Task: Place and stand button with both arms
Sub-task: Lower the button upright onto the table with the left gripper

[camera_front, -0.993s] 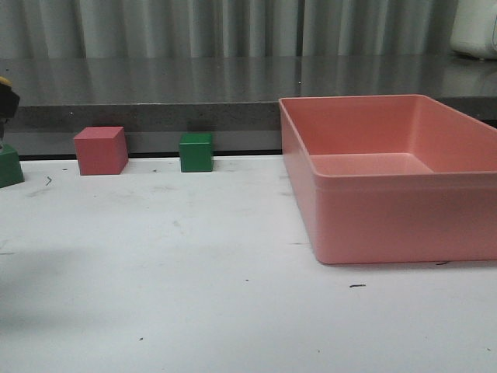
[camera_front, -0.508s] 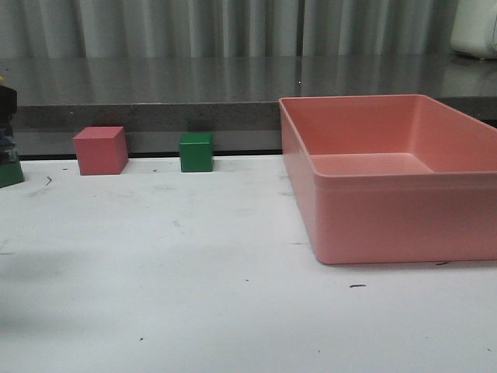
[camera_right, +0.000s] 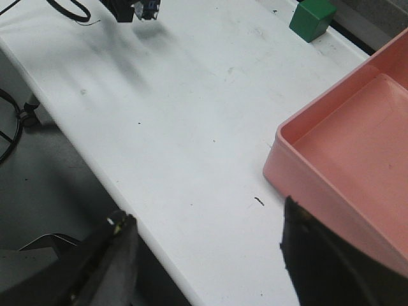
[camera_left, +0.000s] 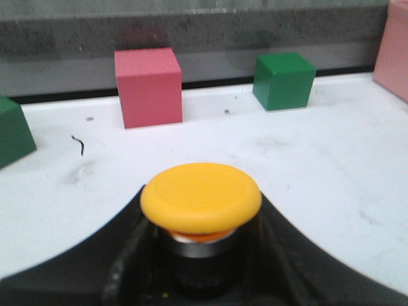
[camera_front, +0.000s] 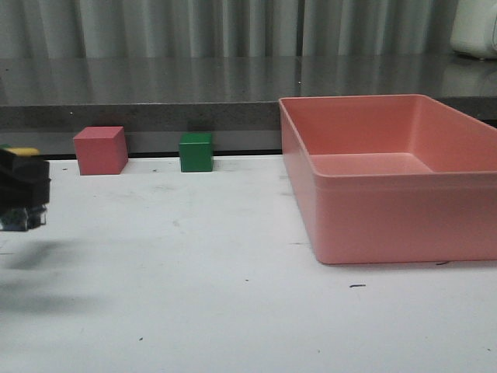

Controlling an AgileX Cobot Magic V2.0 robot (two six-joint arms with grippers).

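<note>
I need to let go of the button with my left gripper, upright, on the bare white table (camera_front: 45, 252) in front of the pink cube.
The button shows in the left wrist view, its flat yellow cap (camera_left: 201, 196) over a pale collar and a dark body. My left gripper (camera_left: 201, 220) is shut on the body, with a black finger on each side. In the front view the left gripper (camera_front: 23, 186) is at the far left edge, a little above the white table, with the yellow cap (camera_front: 21, 149) on top and the bluish base below. My right gripper (camera_right: 207, 229) is open and empty, its fingers (camera_right: 115, 255) wide apart over the table's front edge. It is not in the front view.
A pink cube (camera_front: 101, 150) and a green cube (camera_front: 196, 151) stand at the table's back edge. Another green cube (camera_left: 13, 131) is further left. A large pink bin (camera_front: 373, 210) fills the right side. The table's front edge (camera_right: 127, 210) drops off below the right gripper.
My left gripper with the button has moved from the far left edge down and to the right, further into the front view. The cubes and bin have not moved.
</note>
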